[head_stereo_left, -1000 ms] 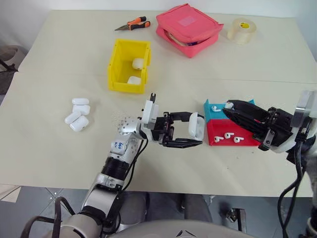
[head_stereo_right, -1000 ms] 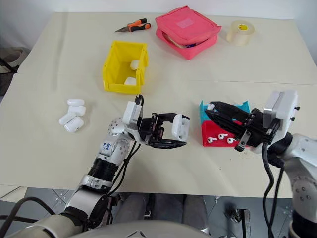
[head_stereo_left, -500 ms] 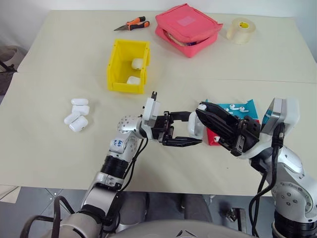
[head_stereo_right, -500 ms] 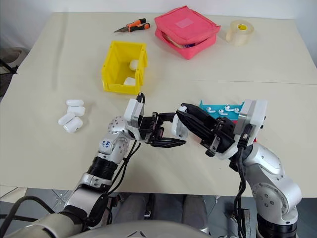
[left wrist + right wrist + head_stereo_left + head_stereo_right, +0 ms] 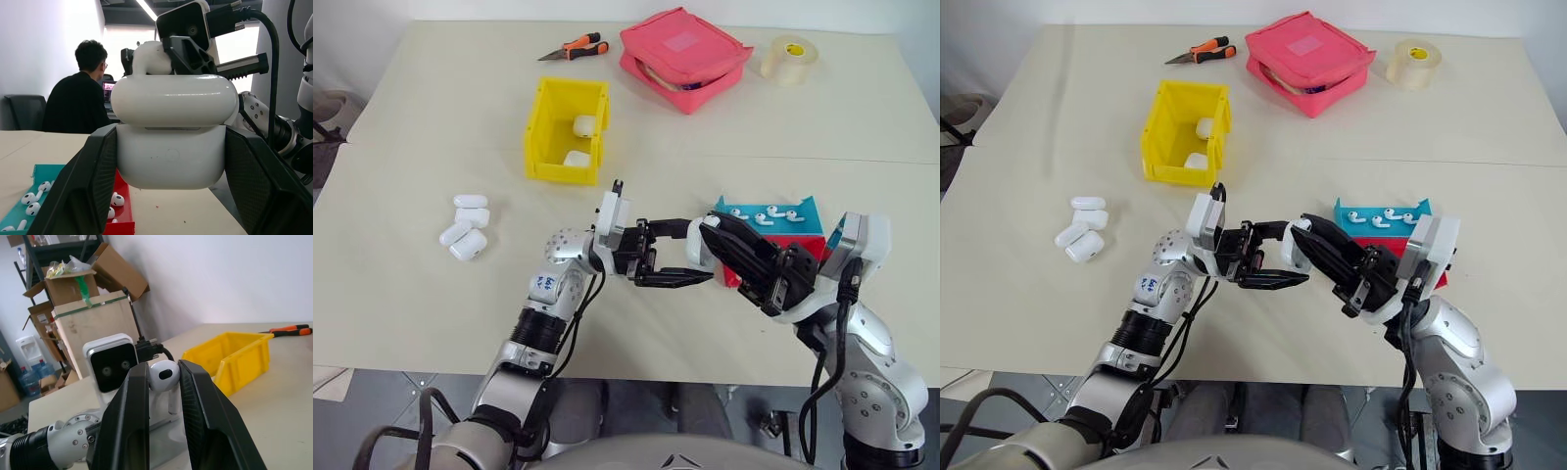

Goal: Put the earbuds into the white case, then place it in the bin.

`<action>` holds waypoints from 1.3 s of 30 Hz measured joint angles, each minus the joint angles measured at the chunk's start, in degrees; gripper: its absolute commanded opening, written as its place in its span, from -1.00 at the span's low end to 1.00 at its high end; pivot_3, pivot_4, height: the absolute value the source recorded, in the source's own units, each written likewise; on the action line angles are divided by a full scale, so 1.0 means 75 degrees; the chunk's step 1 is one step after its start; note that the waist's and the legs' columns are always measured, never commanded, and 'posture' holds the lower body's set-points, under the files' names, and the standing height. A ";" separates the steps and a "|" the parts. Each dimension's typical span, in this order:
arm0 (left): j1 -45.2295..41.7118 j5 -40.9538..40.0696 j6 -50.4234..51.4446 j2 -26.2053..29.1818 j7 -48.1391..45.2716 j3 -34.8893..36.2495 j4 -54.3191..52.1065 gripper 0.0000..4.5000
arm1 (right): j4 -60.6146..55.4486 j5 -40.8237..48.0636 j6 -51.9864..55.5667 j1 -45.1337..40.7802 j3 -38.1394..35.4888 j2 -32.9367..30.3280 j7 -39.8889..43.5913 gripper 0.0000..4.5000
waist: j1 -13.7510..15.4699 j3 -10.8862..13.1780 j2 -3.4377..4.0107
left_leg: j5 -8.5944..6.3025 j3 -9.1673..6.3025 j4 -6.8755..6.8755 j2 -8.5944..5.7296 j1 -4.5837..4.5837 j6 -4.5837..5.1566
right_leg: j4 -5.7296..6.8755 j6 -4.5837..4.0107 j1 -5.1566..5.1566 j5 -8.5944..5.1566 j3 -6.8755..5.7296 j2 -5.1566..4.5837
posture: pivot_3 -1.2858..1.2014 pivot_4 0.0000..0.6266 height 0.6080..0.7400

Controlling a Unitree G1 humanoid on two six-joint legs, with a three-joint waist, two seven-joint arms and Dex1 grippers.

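I should release the earbud from my right gripper in the open top of the white case (image 5: 703,236) (image 5: 170,407) that my left gripper holds.
My left gripper (image 5: 697,253) is shut on the white case (image 5: 171,147), holding it above the table's near middle. My right gripper (image 5: 709,228) is shut on one earbud (image 5: 164,374), its stem pointing down. Its tips are right at the top of the case, and the earbud (image 5: 151,56) hangs just over the case's upper part. More earbuds (image 5: 761,216) lie in the blue tray (image 5: 808,223). The yellow bin (image 5: 543,132) stands at the far left of centre with two white cases (image 5: 581,142) inside.
Several spare white cases (image 5: 465,227) lie at the left. A red tray (image 5: 815,245) sits behind my right arm. At the back are a pink pouch (image 5: 685,57), a tape roll (image 5: 790,59) and orange cutters (image 5: 576,47). A person (image 5: 80,98) sits in the background.
My right gripper has swung left from over the red tray to the case, carrying the earbud. The left gripper has held the case still.
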 measured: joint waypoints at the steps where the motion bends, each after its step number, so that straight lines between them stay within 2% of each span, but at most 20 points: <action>1: 0.0000 0.0009 0.0003 0.0001 0.0000 -0.0003 0.0000 0.25 | 0.0046 -0.0026 -0.0050 -0.0003 0.0018 0.0007 0.0001 -0.75 | 0.0000 0.0000 0.0000 | 0.0000 0.0000 0.0000 0.0000 0.0000 0.0000 | 0.0000 0.0000 0.0000 0.0000 0.0000 0.0000 | 0.03 -0.52 1.00; 21: -0.0018 0.0135 0.0050 -0.0004 0.0069 0.0055 0.0031 0.25 | 0.0541 -0.0473 -0.0493 0.0141 0.0243 -0.0091 0.0220 -0.75 | 0.0002 0.0000 0.0000 | 0.0000 0.0002 -0.0002 0.0001 0.0002 0.0000 | 0.0000 0.0000 0.0000 0.0000 0.0002 0.0001 | 0.03 -0.52 1.00; 27: -0.0019 0.0156 0.0015 -0.0011 0.0054 0.0063 0.0065 0.25 | 0.0547 -0.0050 -0.0083 0.0141 -0.0019 -0.0450 0.0149 0.12 | 0.0006 0.0000 0.0000 | 0.0000 0.0002 -0.0002 0.0001 0.0002 0.0000 | -0.0002 0.0000 0.0001 0.0000 0.0002 0.0001 | 0.03 -0.52 1.00; 31: -0.0045 0.0153 -0.0095 -0.0082 0.0049 0.0118 0.0065 0.25 | 0.0547 0.0210 0.0091 0.0069 -0.0279 -0.0892 0.0298 0.74 | 0.0009 0.0000 0.0000 | 0.0000 0.0003 -0.0001 0.0001 0.0001 0.0000 | -0.0002 0.0000 0.0001 0.0000 0.0002 0.0000 | 0.03 -0.52 1.00; 33: -0.0089 0.0153 -0.0139 -0.0107 0.0066 0.0122 0.0066 0.25 | 0.0546 0.0283 0.0170 0.0067 -0.0498 -0.1235 0.0444 0.99 | 0.0019 0.0000 0.0000 | 0.0000 0.0004 -0.0001 0.0000 0.0000 0.0001 | -0.0003 0.0000 0.0002 0.0000 0.0002 0.0000 | 0.03 -0.52 1.00; 39: -0.0245 0.0307 -0.0549 0.0118 0.0085 0.0293 0.0179 0.25 | 0.1140 0.0310 0.0142 0.1094 -0.2493 -0.2550 0.1444 0.99 | 0.0037 0.0003 -0.0005 | -0.0002 0.0039 -0.0008 -0.0002 -0.0002 0.0006 | -0.0012 0.0000 0.0010 0.0000 -0.0005 0.0000 | 0.03 -0.52 1.00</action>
